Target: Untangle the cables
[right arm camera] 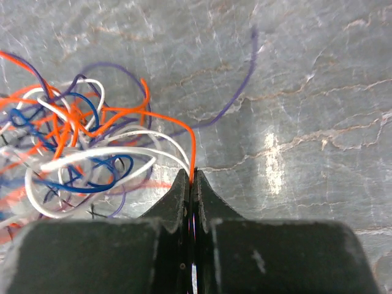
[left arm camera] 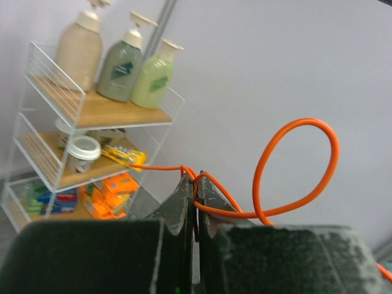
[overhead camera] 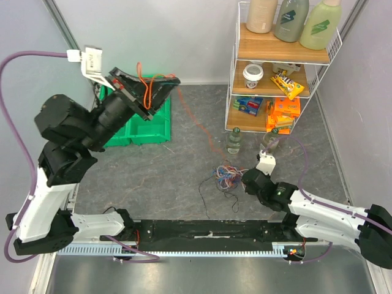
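Observation:
The bare grey table (overhead camera: 182,179) lies between the green bins and the black cable. Next, I release the orange cable, now raised high above the table, there from my left gripper.
A loose tangle of thin orange, blue, white and purple cables (overhead camera: 226,176) lies on the grey table; it also shows at the left of the right wrist view (right arm camera: 79,153). My right gripper (overhead camera: 245,179) (right arm camera: 192,174) is low beside the tangle, shut on an orange and a white cable. My left gripper (overhead camera: 173,80) (left arm camera: 195,179) is raised high at the back left, shut on a long orange cable (overhead camera: 197,119) that loops above its fingers (left arm camera: 300,165) and stretches down to the tangle.
Green bins (overhead camera: 147,125) sit under the left gripper. A white wire rack (overhead camera: 278,67) with bottles, a cup and snack packs stands at the back right. Two small bottles (overhead camera: 233,140) stand just behind the tangle. A stray black cable (overhead camera: 205,196) lies in front.

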Motion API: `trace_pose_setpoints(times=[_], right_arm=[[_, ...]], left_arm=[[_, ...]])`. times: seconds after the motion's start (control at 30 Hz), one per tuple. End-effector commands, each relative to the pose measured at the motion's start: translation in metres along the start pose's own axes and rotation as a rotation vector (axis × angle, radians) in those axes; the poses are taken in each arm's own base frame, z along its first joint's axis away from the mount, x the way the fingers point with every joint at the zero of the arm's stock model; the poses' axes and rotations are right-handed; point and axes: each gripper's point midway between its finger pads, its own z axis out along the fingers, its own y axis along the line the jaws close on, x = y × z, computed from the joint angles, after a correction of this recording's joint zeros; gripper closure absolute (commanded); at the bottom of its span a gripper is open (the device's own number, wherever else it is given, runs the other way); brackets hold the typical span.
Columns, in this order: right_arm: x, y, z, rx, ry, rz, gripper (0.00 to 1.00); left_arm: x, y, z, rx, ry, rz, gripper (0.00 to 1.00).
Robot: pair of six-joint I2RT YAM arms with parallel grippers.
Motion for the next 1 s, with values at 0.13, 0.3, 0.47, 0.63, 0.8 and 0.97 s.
trace_pose_setpoints(times=[0.13,0.3,0.47,0.63,0.8,0.97], right_arm=[[-0.021,-0.021,0.005,0.103,-0.054,0.042,0.98],[-0.024,-0.009,0.005,0.03,-0.07,0.048,0.9],[-0.042,0.012,-0.013,-0.083,-0.077,-0.024,0.77],[-0.05,0.006,-0.029,-0.109,-0.103,0.001,0.76],[-0.055,0.007,-0.045,-0.179,-0.127,0.042,0.73],[-0.059,0.003,-0.055,-0.19,-0.141,0.031,0.71]], left_arm=[[-0.087,-0.018,-0.006,-0.023,-0.224,0.164,0.98],[-0.114,-0.056,-0.006,0.143,-0.32,0.182,0.98],[-0.059,-0.008,0.012,-0.013,-0.18,0.216,0.98],[0.02,0.083,0.002,-0.325,-0.006,0.289,0.98],[0.1,0.161,-0.036,-0.57,0.175,0.355,0.98],[0.164,0.201,-0.068,-0.677,0.29,0.305,0.98]])
